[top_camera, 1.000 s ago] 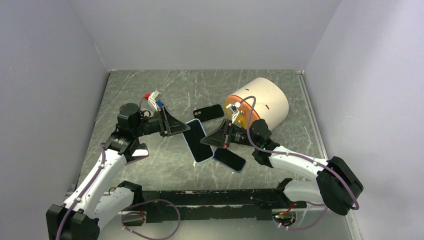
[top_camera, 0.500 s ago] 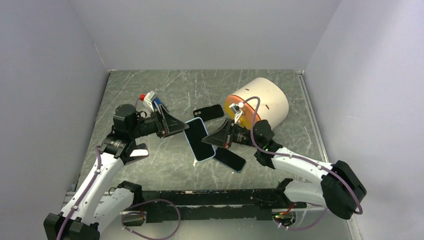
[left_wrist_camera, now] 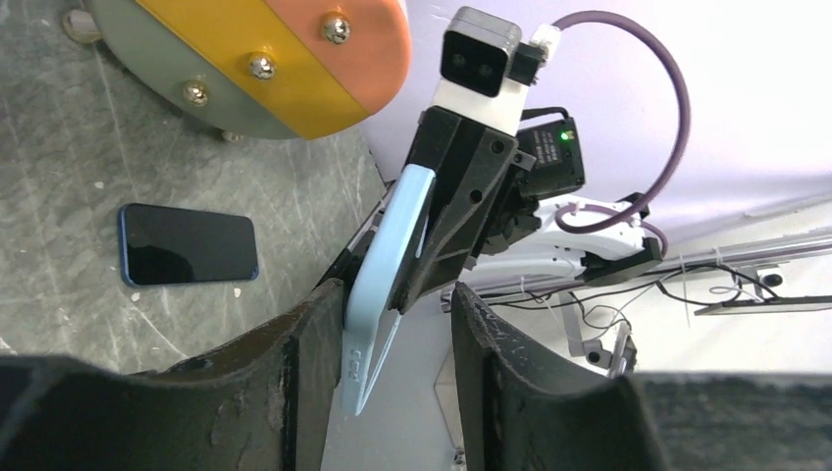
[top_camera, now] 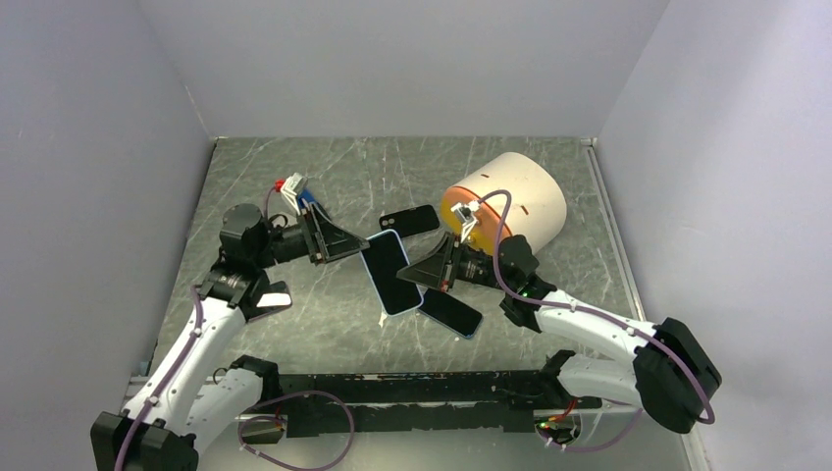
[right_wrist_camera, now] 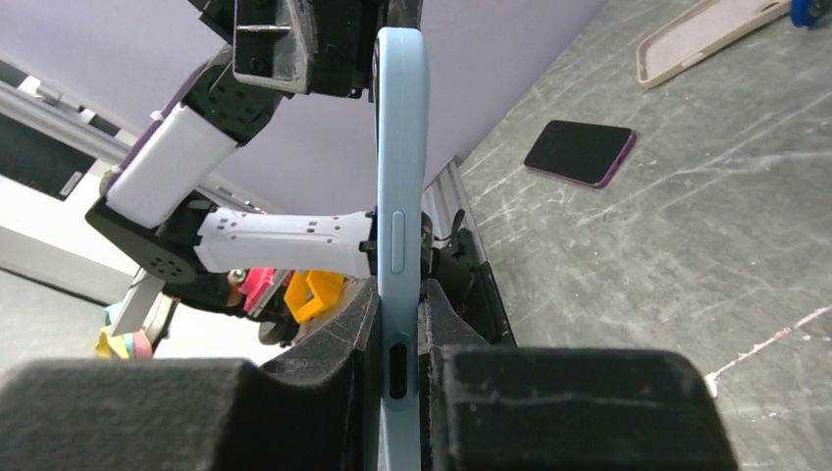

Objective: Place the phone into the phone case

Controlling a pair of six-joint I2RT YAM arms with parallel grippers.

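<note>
The light-blue phone case sits at a slant between my left gripper's open fingers, held only by my right gripper, so next my left gripper should take the long edge's middle (top_camera: 373, 282) before my right gripper opens.
A light-blue phone case (top_camera: 390, 273) with a dark inner face hangs above the table between both grippers. My right gripper (top_camera: 420, 275) is shut on its lower right edge; in the right wrist view the case (right_wrist_camera: 400, 177) stands edge-on, pinched between the pads of that gripper (right_wrist_camera: 400, 294). My left gripper (top_camera: 345, 245) is open around the case's upper left end. In the left wrist view the case (left_wrist_camera: 388, 265) rests against one finger (left_wrist_camera: 294, 383), well apart from the other, inside the gripper (left_wrist_camera: 392, 294). A dark phone with a blue rim (top_camera: 450, 312) lies flat on the table under the right gripper and also shows in the left wrist view (left_wrist_camera: 186, 243).
A white cylinder with an orange end (top_camera: 510, 201) lies behind the right arm. A black case (top_camera: 409, 220) lies flat beside it. The right wrist view shows a purple-edged phone (right_wrist_camera: 579, 152) and a beige case (right_wrist_camera: 706, 34) on the table. Walls close three sides.
My left arm has shifted slightly toward the back left. The light-blue case has stayed in the right gripper at nearly the same spot.
</note>
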